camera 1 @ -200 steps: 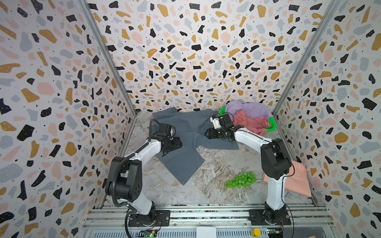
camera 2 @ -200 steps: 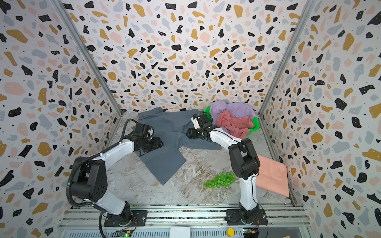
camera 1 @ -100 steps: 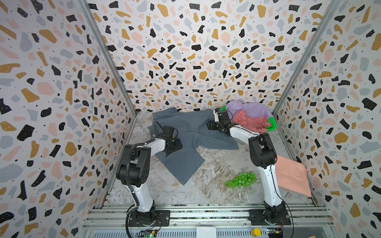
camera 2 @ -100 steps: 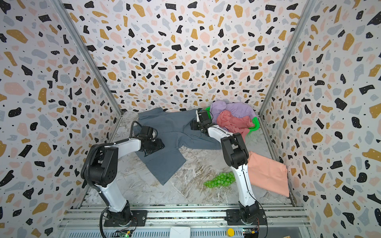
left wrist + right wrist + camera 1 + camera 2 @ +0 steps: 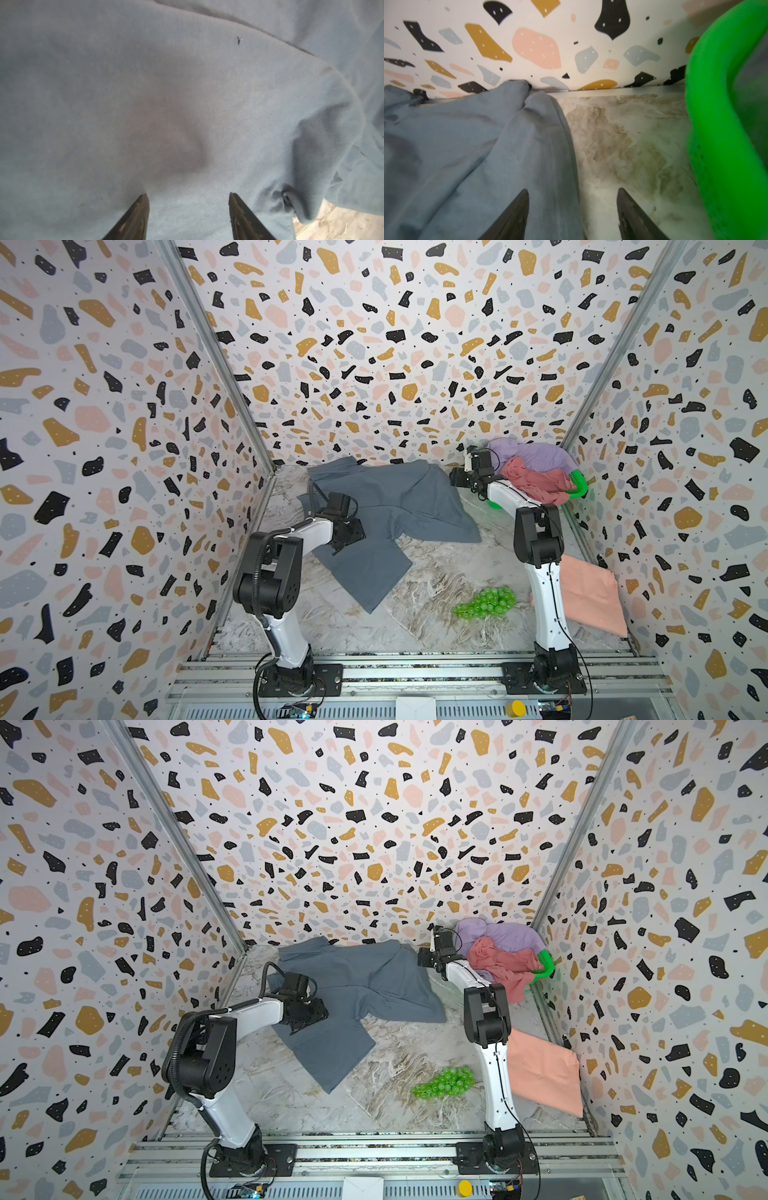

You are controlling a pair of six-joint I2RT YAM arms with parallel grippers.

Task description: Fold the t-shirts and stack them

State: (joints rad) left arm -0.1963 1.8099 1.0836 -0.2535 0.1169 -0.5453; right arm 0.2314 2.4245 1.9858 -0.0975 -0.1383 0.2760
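Observation:
My left gripper should next move to the near-side sleeve of the slate grey t-shirt and close on the sleeve's middle (image 5: 351,576), between the t-shirt's shoulder and the end of the sleeve.
A slate grey t-shirt (image 5: 399,506) (image 5: 365,986) lies spread and rumpled across the back of the table. My left gripper (image 5: 347,541) (image 5: 305,1021) (image 5: 188,195) hovers low over its left part, open, with only grey cloth under the fingers. My right gripper (image 5: 457,481) (image 5: 424,961) (image 5: 572,191) is open at the shirt's right back edge. That edge runs between its fingers, one over cloth and one over bare table. A lilac t-shirt (image 5: 536,454) and a rose pink t-shirt (image 5: 536,485) are heaped in the basket. A folded salmon peach t-shirt (image 5: 590,593) lies at the right wall.
The bright green mesh basket (image 5: 579,485) (image 5: 726,124) stands in the back right corner, close beside my right gripper. Green plastic grapes (image 5: 486,603) lie at front centre-right. Patterned walls close in the back and both sides.
My right gripper has moved back and right, from over the grey shirt to its right edge, pushing the basket right. My left gripper stays over the shirt while its arm has shifted. Both stay open.

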